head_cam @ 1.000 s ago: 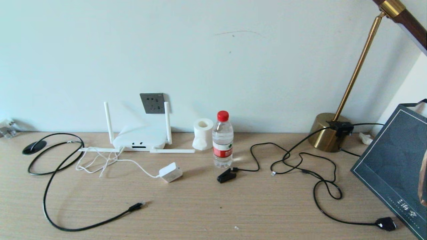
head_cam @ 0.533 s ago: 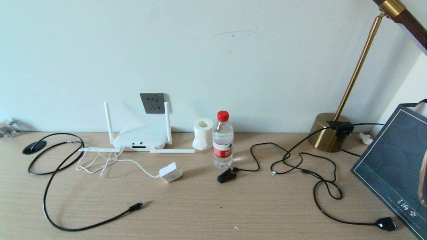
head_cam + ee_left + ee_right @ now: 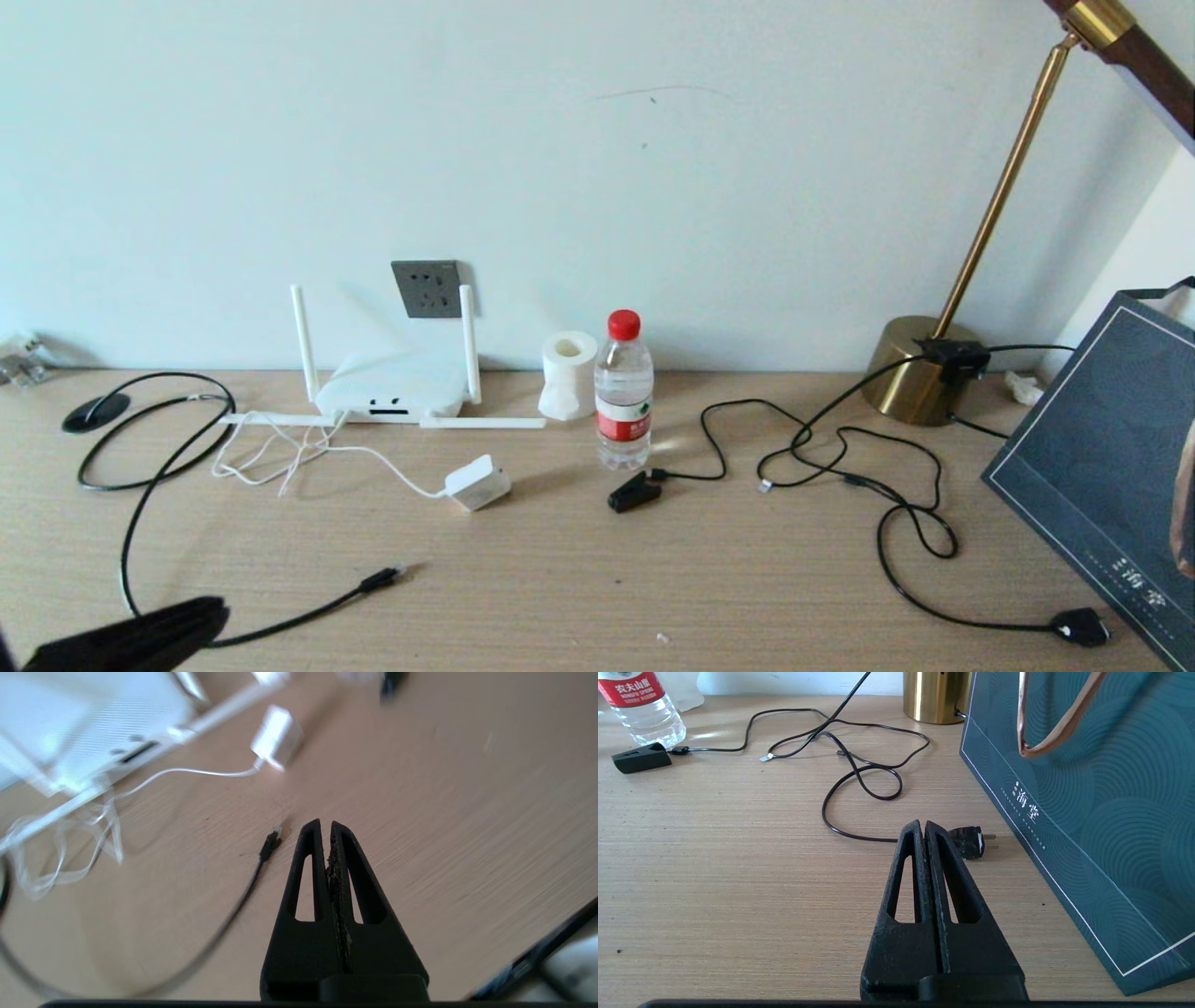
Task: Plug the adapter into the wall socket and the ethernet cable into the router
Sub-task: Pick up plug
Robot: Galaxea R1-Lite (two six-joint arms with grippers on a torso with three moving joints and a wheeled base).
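The robot's left gripper should go next to the white adapter and close on the adapter's long sides (image 3: 472, 486) (image 3: 273, 740), beside the end where the adapter's cord comes out.
The white adapter (image 3: 478, 483) lies on the desk on its thin white cord, in front of the white router (image 3: 392, 392) with its stick antennas. The dark grey wall socket (image 3: 428, 288) is on the wall just behind the router. The black ethernet cable (image 3: 280, 623) loops over the left of the desk, its plug tip (image 3: 383, 579) lying free. My left gripper (image 3: 219, 611) comes in at the bottom left corner, shut and empty, near the cable; the left wrist view shows its tips (image 3: 326, 825) just beside the plug (image 3: 270, 843). My right gripper (image 3: 923, 825) is shut and empty over the desk's right side.
A water bottle (image 3: 624, 392) and a paper roll (image 3: 568, 373) stand right of the router. A black clip plug (image 3: 633, 492) and black cords with a flat plug (image 3: 1081, 626) lie at the right. A brass lamp base (image 3: 920, 369) and a dark paper bag (image 3: 1111, 457) stand far right.
My left gripper has come into the head view at the bottom left corner, close to the ethernet cable. Nothing on the desk has moved.
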